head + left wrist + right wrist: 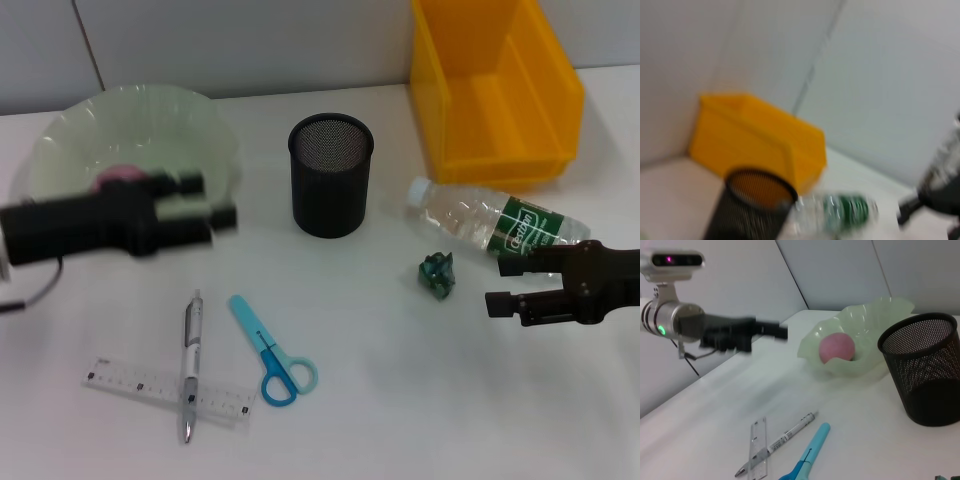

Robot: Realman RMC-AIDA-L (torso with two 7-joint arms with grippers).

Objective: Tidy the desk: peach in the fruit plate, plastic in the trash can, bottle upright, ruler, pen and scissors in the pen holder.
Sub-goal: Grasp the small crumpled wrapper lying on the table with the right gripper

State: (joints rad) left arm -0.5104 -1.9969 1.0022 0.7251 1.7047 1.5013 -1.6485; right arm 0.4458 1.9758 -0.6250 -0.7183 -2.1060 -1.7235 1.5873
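Observation:
My right gripper needs to grip the crumpled green plastic scrap (437, 274) (941, 477) near the clear bottle's cap next, because plastic goes in the trash can.
A pink peach (119, 177) (836, 347) lies in the pale green fruit plate (190, 115) (865, 320) at the back left. My left gripper (218, 200) (777, 330) hovers open and empty just beside the plate's near right rim. The black mesh pen holder (330, 175) (925, 370) (752, 205) stands mid-table. A crumpled green plastic scrap (437, 272) lies just left of my right gripper (508, 286), which is open and empty. The clear bottle (495, 222) (840, 212) lies on its side behind it. Blue scissors (270, 350) (810, 455), a pen (190, 365) (785, 440) and a clear ruler (168, 390) (757, 455) lie at the front left.
A yellow bin (495, 90) (755, 140), the trash can, stands at the back right against the wall. The pen lies across the ruler. White tabletop (400, 400) stretches between the scissors and the right gripper.

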